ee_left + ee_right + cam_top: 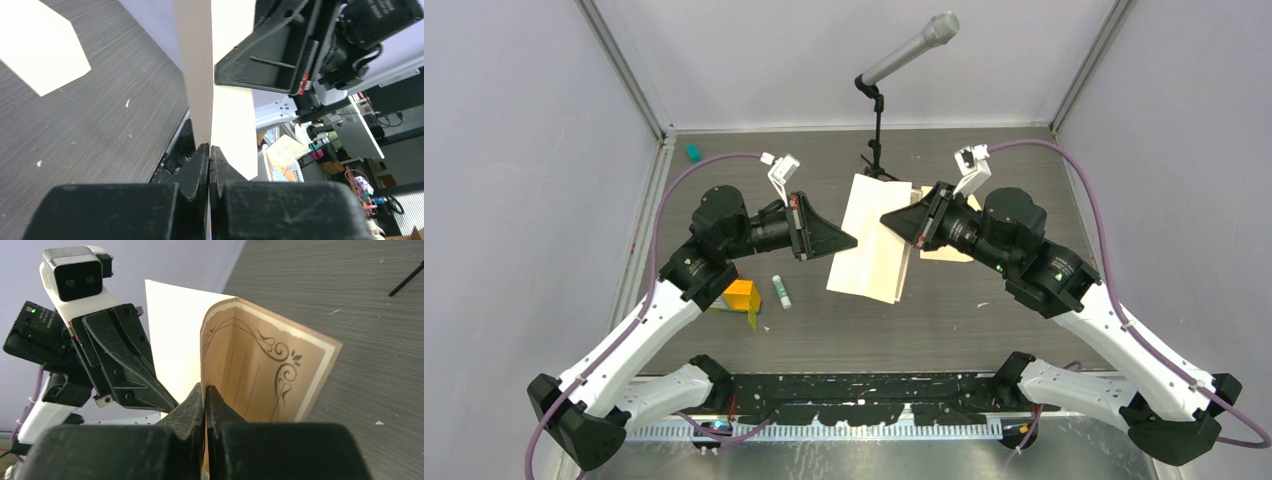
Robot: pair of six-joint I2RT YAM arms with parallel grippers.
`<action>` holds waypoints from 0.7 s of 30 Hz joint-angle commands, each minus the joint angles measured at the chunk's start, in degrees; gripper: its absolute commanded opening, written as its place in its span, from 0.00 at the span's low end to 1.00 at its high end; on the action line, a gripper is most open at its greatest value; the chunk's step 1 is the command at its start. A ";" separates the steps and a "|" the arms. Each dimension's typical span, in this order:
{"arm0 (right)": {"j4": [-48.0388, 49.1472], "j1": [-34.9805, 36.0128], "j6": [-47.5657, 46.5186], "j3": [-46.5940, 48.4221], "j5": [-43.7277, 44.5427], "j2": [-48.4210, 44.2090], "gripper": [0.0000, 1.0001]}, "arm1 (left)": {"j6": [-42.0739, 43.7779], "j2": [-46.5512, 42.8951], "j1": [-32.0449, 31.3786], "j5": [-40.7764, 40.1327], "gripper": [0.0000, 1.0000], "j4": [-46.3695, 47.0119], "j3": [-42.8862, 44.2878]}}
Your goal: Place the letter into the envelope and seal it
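Note:
My left gripper will hold the letter still while my right gripper takes both layers together (204,352), because the letter's scroll-bordered flap stands open beside my right gripper.
The letter (869,235) is a folded sheet, pale cream outside and tan inside with a dark scroll border (255,375). It hangs above the table's middle, between both arms. My left gripper (849,241) is shut on its left edge (209,148). My right gripper (887,221) is shut on its right side, at the fold (205,387). The tan envelope (944,254) lies flat on the table under my right arm, mostly hidden by it. In the left wrist view the envelope (40,45) shows as a pale corner on the table.
A microphone (914,45) on a thin black stand (879,130) rises just behind the letter. A white glue stick (781,291) and some yellow and blue toy bricks (742,297) lie by my left arm. A small teal object (692,153) sits at the back left corner.

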 commanded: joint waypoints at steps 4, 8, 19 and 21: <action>-7.10 -0.11 -4.42 5.15 7.97 -0.56 0.53 | 3.56 -1.68 0.20 -5.69 0.00 -5.33 2.42; -10.55 -0.11 -5.76 5.01 10.91 -2.29 0.81 | 4.91 -2.89 0.17 -6.53 0.00 -7.16 3.89; -3.75 -0.10 -2.99 0.43 3.53 -1.86 0.83 | 3.12 -2.97 0.17 -5.19 0.00 -6.23 5.64; -1.53 -0.15 -1.30 -0.13 0.65 -1.22 0.76 | 3.02 -2.92 0.21 -5.54 0.00 -6.20 5.45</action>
